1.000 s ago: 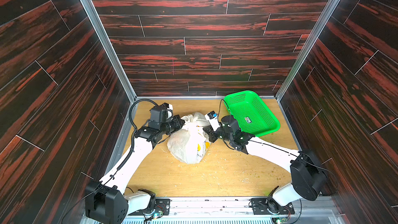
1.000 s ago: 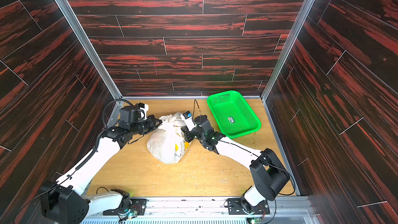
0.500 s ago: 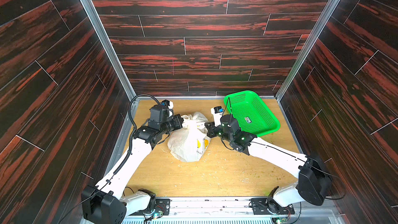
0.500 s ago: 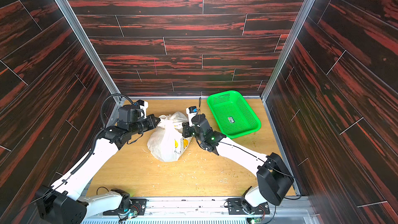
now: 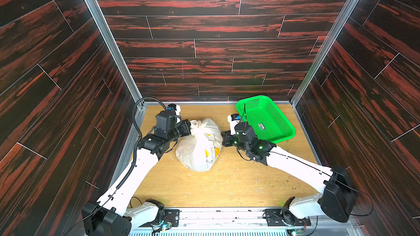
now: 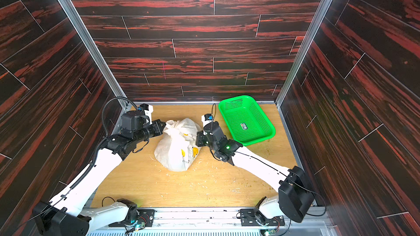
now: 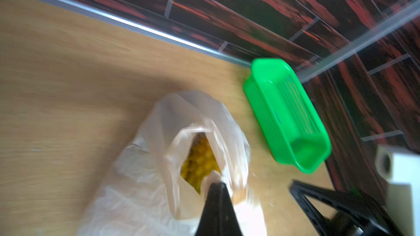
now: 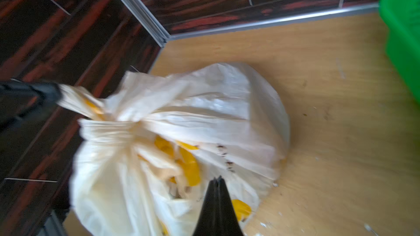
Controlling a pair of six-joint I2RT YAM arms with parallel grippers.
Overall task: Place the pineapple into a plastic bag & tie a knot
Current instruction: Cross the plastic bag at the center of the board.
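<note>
A strap is held by my left gripper only and my right gripper is empty, so my right gripper will open and grab plastic (image 5: 213, 134) next to the knot before tightening it.
The plastic bag (image 5: 200, 153) (image 6: 175, 153), white with yellow banana prints, lies bulging on the wooden table between my two arms. Its handle straps are bunched into a knot (image 5: 196, 128) (image 8: 127, 123) at the far end. The yellow pineapple (image 7: 200, 162) shows through a gap in the bag's mouth. My left gripper (image 5: 189, 126) (image 7: 216, 185) is shut on a white strap end just left of the knot. My right gripper (image 5: 223, 137) (image 8: 217, 178) is shut, its tips against the bag's right side, and no plastic shows between them.
A green mesh basket (image 5: 268, 114) (image 6: 247, 119) stands empty at the back right, close behind my right wrist. Pale crumbs (image 5: 227, 173) are scattered over the table in front of the bag. Dark panel walls close in on three sides.
Both arms have drawn slightly apart, the left wrist a little to the left, the right wrist a little to the right. The bag stays between them, and both wrist views are blurred by motion.
</note>
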